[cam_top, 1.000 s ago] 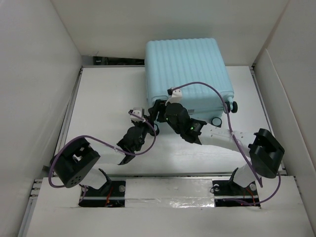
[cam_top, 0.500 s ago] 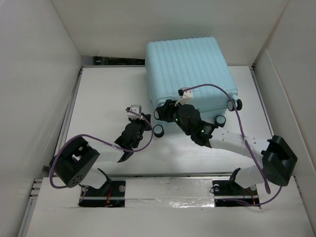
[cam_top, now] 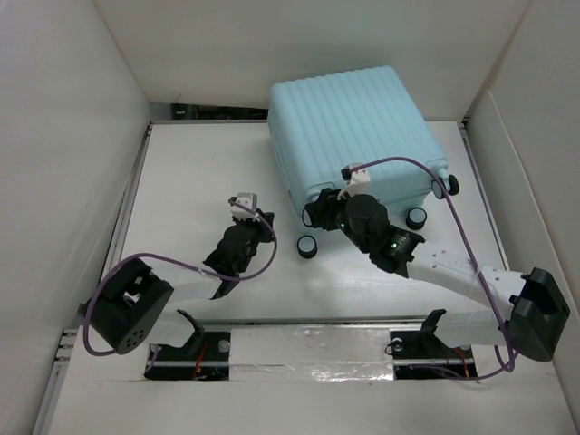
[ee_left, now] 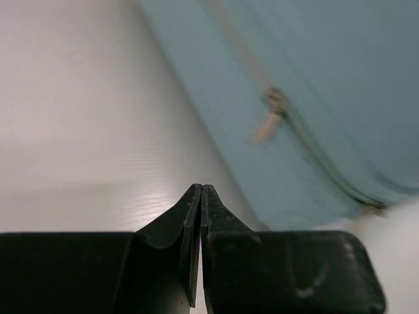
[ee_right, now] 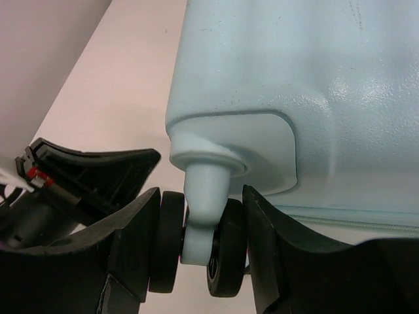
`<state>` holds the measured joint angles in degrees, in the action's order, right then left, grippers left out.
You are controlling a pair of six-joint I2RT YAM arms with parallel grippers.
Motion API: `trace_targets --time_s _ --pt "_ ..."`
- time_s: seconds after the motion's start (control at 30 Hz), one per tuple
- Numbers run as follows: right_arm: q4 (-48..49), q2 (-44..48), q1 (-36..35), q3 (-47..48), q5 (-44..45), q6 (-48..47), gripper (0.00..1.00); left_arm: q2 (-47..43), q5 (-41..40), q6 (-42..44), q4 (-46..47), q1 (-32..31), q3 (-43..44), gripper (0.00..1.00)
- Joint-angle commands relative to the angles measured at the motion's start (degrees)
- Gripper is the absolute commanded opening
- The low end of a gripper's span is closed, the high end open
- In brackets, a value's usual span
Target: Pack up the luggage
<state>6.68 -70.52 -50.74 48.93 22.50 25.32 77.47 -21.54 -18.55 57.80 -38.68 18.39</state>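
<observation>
My left gripper will take the corner pull (ee_left: 374, 207) and draw it to the other zipper pull, because it sits at the corner of the luggage, short of the other one.
The luggage (cam_top: 353, 127), a pale aqua ribbed hard-shell suitcase, lies closed and flat at the back of the table, its wheels toward me. My right gripper (cam_top: 317, 211) is at its near left corner. In the right wrist view the right gripper (ee_right: 196, 245) is shut on a black twin spinner wheel (ee_right: 226, 252), one finger on each side, under the luggage (ee_right: 294, 78). My left gripper (cam_top: 260, 219) is left of the case, shut and empty. In the left wrist view the left gripper (ee_left: 201, 191) points past the luggage's side (ee_left: 314, 78) with its zipper pull (ee_left: 265, 125).
Other black wheels show at the case's near edge (cam_top: 308, 246), (cam_top: 416, 217) and right corner (cam_top: 450, 186). White walls (cam_top: 72, 136) enclose the table on the left, back and right. A raised ledge (cam_top: 299, 349) with the arm bases runs along the near side.
The right arm has swung to the right with the wheel in its grip, and the luggage has shifted and turned a little rightward. The left gripper has drawn back to the left, away from the case.
</observation>
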Motion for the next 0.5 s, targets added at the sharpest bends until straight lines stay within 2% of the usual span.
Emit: trace_targets --time_s 0.0,0.03,0.13,0.2,0.33,0.47 --pt "-2.9 -0.1 0.6 0.2 -2.2 -2.2 0.0 -2.1 15.8 1.1 7.0 -3.4 -0.8 0.0" --pt "-2.9 -0.2 0.6 0.3 -2.5 -2.1 0.0 -2.0 17.0 1.5 7.5 -4.0 -0.9 0.12" --pt "-1.6 -0.2 0.6 -0.1 -3.5 -1.9 0.0 -0.1 21.3 2.0 7.4 -4.6 0.6 0.37" --pt "-0.7 -0.2 0.6 -0.1 -3.8 -1.9 0.0 1.7 25.0 1.7 8.3 -5.1 1.6 0.45" --pt "-0.5 -0.8 0.6 -0.1 -4.4 -1.9 0.0 3.9 23.3 2.4 8.2 -7.4 3.8 0.51" --pt "0.3 -0.5 0.6 -0.6 -5.4 -1.8 0.0 6.1 17.8 2.3 7.9 -7.4 5.8 0.5"
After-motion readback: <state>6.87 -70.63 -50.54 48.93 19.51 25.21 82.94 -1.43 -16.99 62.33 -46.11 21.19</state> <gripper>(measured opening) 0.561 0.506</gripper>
